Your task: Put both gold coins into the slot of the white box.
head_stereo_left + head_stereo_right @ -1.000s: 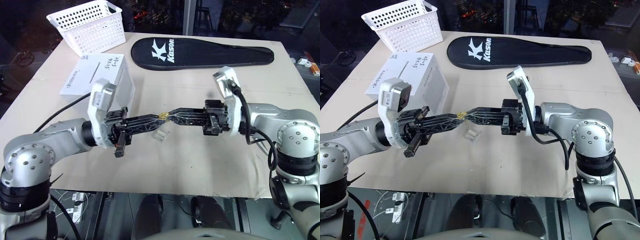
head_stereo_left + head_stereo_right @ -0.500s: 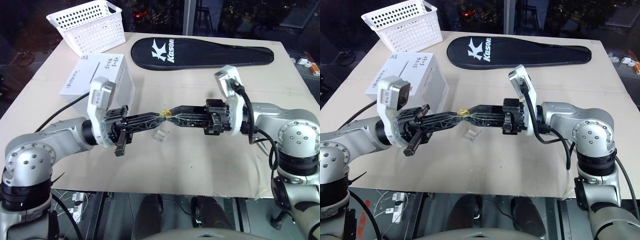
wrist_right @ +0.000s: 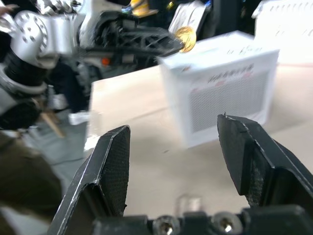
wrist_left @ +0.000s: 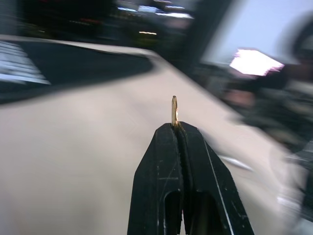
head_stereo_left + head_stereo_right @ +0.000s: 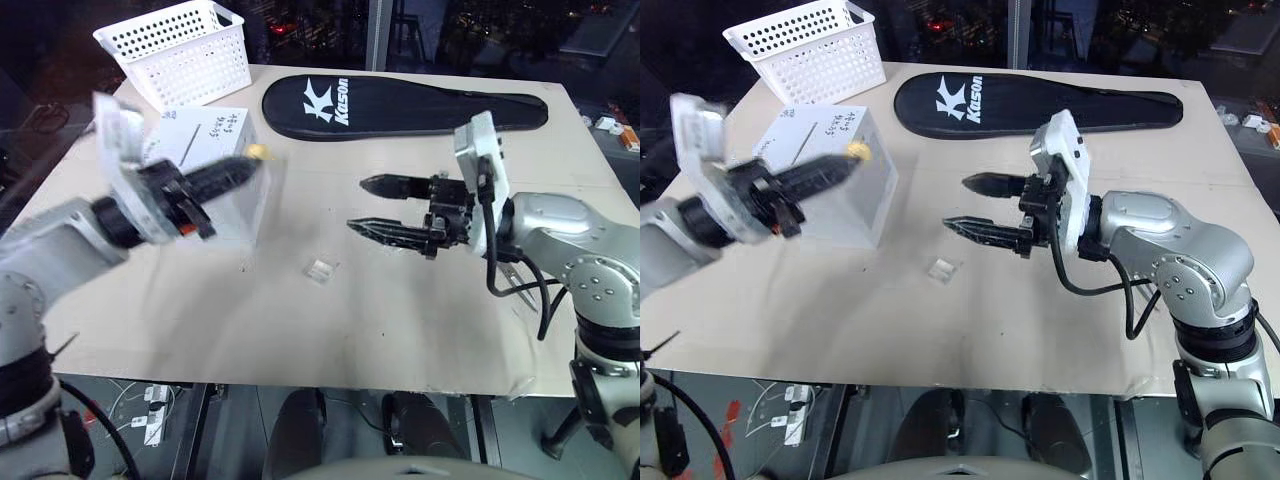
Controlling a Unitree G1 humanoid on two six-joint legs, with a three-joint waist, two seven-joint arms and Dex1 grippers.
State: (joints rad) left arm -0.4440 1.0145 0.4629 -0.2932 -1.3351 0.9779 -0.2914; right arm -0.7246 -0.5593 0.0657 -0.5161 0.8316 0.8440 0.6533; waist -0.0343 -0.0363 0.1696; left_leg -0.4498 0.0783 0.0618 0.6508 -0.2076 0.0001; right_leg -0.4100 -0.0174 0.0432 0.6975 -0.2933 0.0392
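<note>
My left gripper needs to release the gold coin, now still off to the side of the box, into the slot that sits amid the white box's handwritten top side (image 5: 196, 132).
My left gripper (image 5: 248, 162) is shut on a small gold coin (image 5: 258, 152), which sticks out edge-on past its fingertips (image 4: 174, 110). It hangs just off the right side of the white box (image 5: 862, 205). On the box's handwritten top face the slot (image 5: 191, 146) shows as a thin dark slit, left of the coin. My right gripper (image 5: 357, 204) hangs open and empty above the table's middle, pointing left toward the box. In the right wrist view the coin (image 3: 185, 38) shows beyond the open fingers, beside the box (image 3: 220, 83).
A small clear plastic case (image 5: 320, 270) lies on the table between the two grippers. A white perforated basket (image 5: 180, 50) stands at the back left, behind the box. A black racket cover (image 5: 400, 100) lies along the back edge.
Both grippers met tip to tip on the coin. The right gripper has opened and drawn back right; the left has swung left and up with the coin to the white box.
</note>
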